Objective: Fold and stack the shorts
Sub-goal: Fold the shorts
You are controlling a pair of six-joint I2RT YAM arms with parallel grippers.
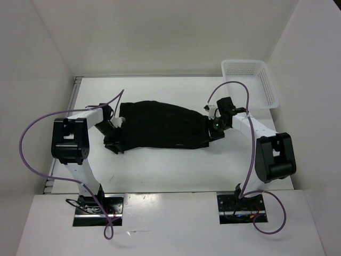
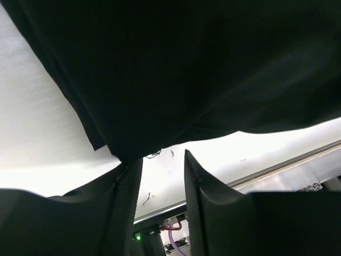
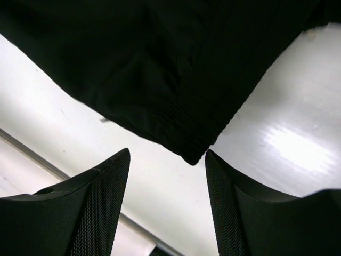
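Observation:
The top layer of the shorts sits crooked over the corner of the bottom layer, so I will use both grippers to pinch its near corners [image 2: 126,153], lift it and lay it straight.
The black shorts [image 1: 160,125] lie across the middle of the table. My left gripper [image 1: 113,141] sits at their left near corner, and my right gripper [image 1: 216,132] at their right end. In the left wrist view the left gripper [image 2: 162,160] is open; a corner of the shorts [image 2: 186,69] hangs just above the tip of the left finger [image 2: 128,186], with nothing between the jaws. In the right wrist view the right gripper [image 3: 166,156] is open, and the ribbed corner of the shorts [image 3: 176,106] lies just ahead of the gap, not gripped.
A white plastic mesh basket [image 1: 266,80] stands at the back right corner, against the right wall. White walls close in the table on the left, back and right. Purple cables loop off both arms.

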